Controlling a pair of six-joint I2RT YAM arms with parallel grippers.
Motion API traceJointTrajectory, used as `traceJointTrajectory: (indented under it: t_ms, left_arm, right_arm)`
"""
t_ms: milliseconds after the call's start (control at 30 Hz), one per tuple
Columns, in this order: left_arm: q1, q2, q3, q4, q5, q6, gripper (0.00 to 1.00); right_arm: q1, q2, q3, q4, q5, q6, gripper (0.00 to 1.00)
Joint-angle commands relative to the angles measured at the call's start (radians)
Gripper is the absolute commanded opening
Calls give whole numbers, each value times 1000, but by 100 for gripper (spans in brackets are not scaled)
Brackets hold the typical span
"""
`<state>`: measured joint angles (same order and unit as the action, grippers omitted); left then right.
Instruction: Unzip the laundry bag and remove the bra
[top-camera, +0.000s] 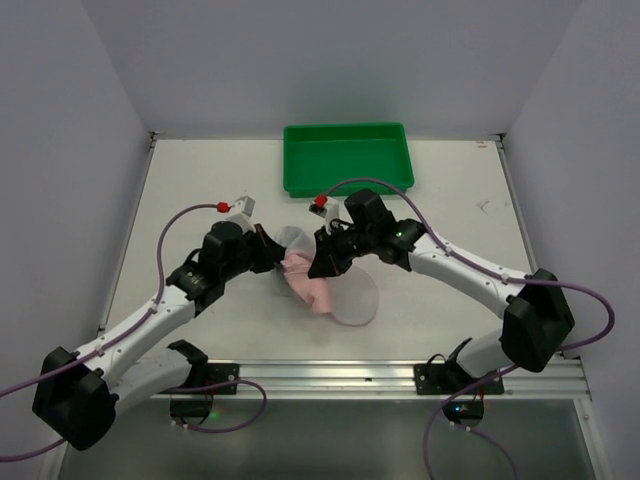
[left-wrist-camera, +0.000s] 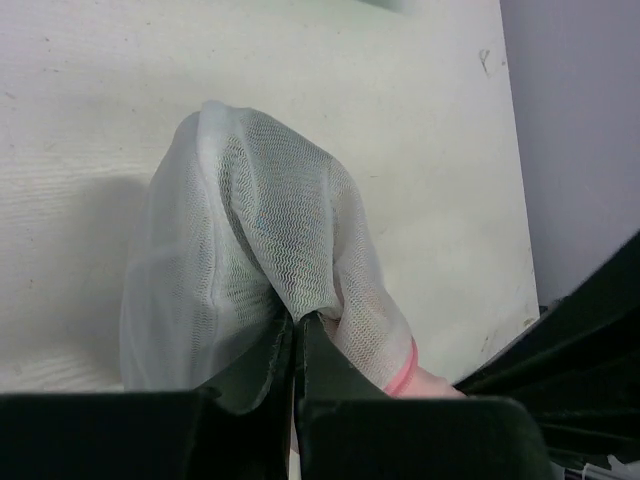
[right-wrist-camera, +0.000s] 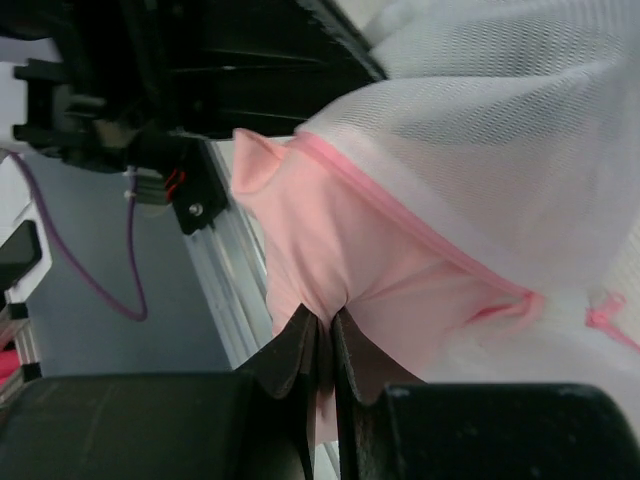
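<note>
The robot's right gripper will release the pink bra around the middle of the green tray (top-camera: 357, 158) at the back.
The laundry bag (top-camera: 352, 298) is a white mesh pouch with a pink rim, lying open at the table's middle. The pink bra (top-camera: 306, 283) sticks out of its opening. My left gripper (top-camera: 272, 250) is shut on a fold of the bag's white mesh (left-wrist-camera: 260, 250), its jaws pinched tight (left-wrist-camera: 296, 322). My right gripper (top-camera: 322, 262) is shut on the pink bra fabric (right-wrist-camera: 330, 240), which bunches between its jaws (right-wrist-camera: 327, 322). The bag's pink zip edge (right-wrist-camera: 400, 215) runs above the bra in the right wrist view. A bit of pink rim (left-wrist-camera: 403, 376) shows in the left wrist view.
A green rectangular tray (top-camera: 347, 157) stands at the back centre. The table's near edge has a metal rail (top-camera: 330, 377). Purple cables (top-camera: 180, 222) loop over both arms. The two grippers are close together over the bag.
</note>
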<state>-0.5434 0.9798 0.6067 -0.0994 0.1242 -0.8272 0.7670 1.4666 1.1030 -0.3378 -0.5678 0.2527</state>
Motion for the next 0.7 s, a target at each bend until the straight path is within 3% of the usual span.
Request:
traceJointTrajectory:
  t_ms: [0,333,667]
  left_arm:
    - [7,23,10,-14,17,-15,0]
    - [7,74,-154,64,-15,-43,0]
    - [8,128,-216,138,-6,-55,0]
  right_arm:
    - [8,-78,15,14,-152,-24,0]
    - [-38,-236,225,-26,-109,26,0]
    - [-244,-204,541,-35,-90,83,0]
